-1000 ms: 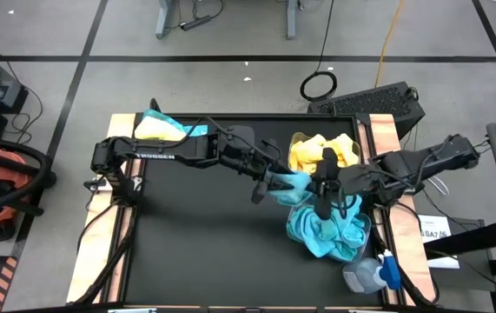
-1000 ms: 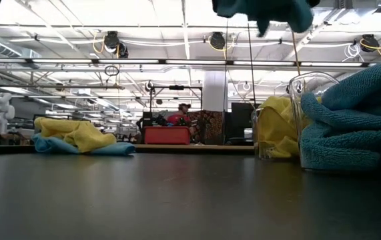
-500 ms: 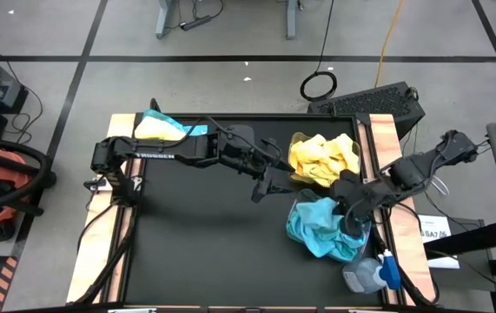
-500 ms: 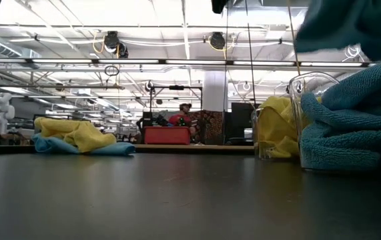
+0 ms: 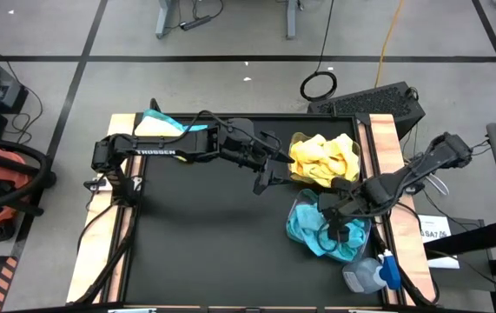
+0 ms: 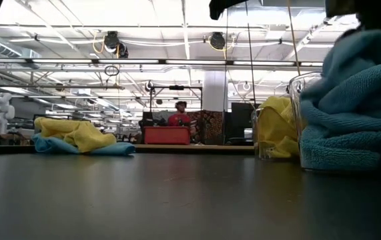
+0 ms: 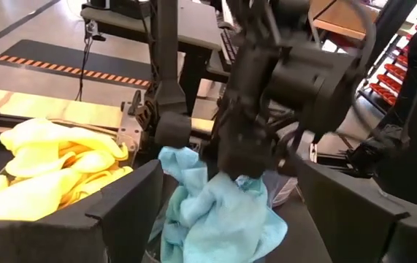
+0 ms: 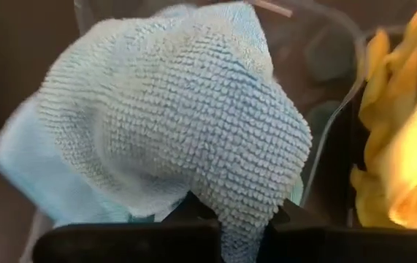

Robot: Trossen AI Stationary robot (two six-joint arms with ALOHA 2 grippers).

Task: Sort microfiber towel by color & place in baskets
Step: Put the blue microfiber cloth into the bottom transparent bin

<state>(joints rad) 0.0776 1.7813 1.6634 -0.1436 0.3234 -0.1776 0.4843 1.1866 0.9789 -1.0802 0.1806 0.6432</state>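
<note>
I should let go of the teal towel with my right gripper on top of the teal heap in the near clear basket (image 5: 320, 225) (image 8: 201, 128).
A teal towel (image 8: 179, 124) hangs in my right gripper (image 5: 334, 224), which is shut on it and points down over the near clear basket (image 5: 304, 248), heaped with teal towels (image 6: 353, 127). The far basket (image 5: 293, 142) beside it holds yellow towels (image 5: 321, 156). My left gripper (image 5: 267, 176) stands open above the mat, just left of the baskets, with nothing between its fingers (image 7: 131, 212). A small pile of yellow and teal towels (image 5: 165, 129) lies at the table's far left corner. My right gripper pinches a bunched fold of the teal towel (image 8: 230, 197) between its two fingers. The fingers come from above, pointing steeply down. The towel bulges out below them, and its lower part (image 7: 215, 226) lies on the teal heap in the near basket.
A grey bottle with a blue cap (image 5: 371, 276) lies at the near right corner beside the teal basket. A black box, like a speaker (image 5: 373, 100), sits beyond the table's far right corner. The black mat (image 5: 204, 235) spreads from the middle to the left.
My left gripper has let go of the teal towel and stands wider open. My right gripper has carried the towel away from it toward the table's near right, sunk down over the teal basket and tipped to point steeply down. The towel now rests on the heap.
</note>
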